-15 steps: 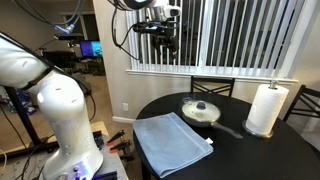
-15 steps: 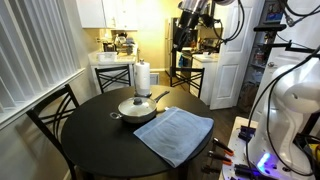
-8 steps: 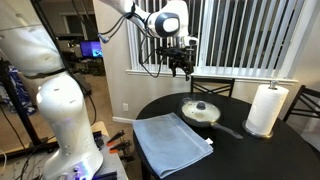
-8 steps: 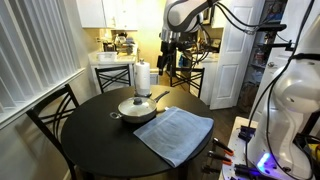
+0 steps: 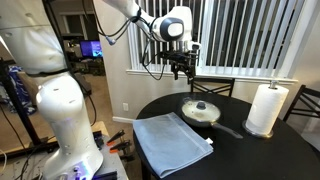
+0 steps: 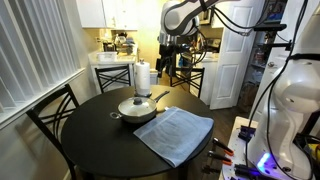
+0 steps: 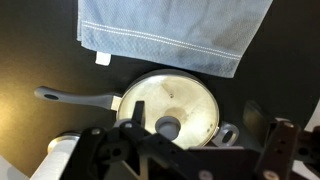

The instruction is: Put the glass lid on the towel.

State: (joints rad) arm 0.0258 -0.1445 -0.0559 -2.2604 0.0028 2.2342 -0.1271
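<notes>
The knob stands up from the lid. So my gripper should next go down to the glass lid's grey knob [image 5: 201,105] [image 7: 168,127] and close there.
The glass lid [image 5: 200,108] sits on a pale-interior frying pan [image 6: 138,107] near the middle of the round black table. In the wrist view the lid [image 7: 185,95] shows its grey knob [image 7: 168,127] and the pan's dark handle [image 7: 75,98] points left. The light blue-grey towel [image 5: 172,140] lies flat beside the pan, toward the table's front edge; it also shows in the other views [image 6: 176,134] [image 7: 170,30]. My gripper [image 5: 182,68] [image 6: 165,62] hangs open and empty well above the table, roughly over the pan. In the wrist view its fingers [image 7: 136,112] stand wide apart over the lid.
A white paper towel roll [image 5: 266,108] [image 6: 142,77] stands upright on the table next to the pan. Dark chairs [image 5: 212,86] [image 6: 52,112] ring the table. A window with blinds [image 5: 250,35] is behind.
The arm has come down from high above the table toward the pan, most of it in the first half second. Lid, pan and towel have not moved.
</notes>
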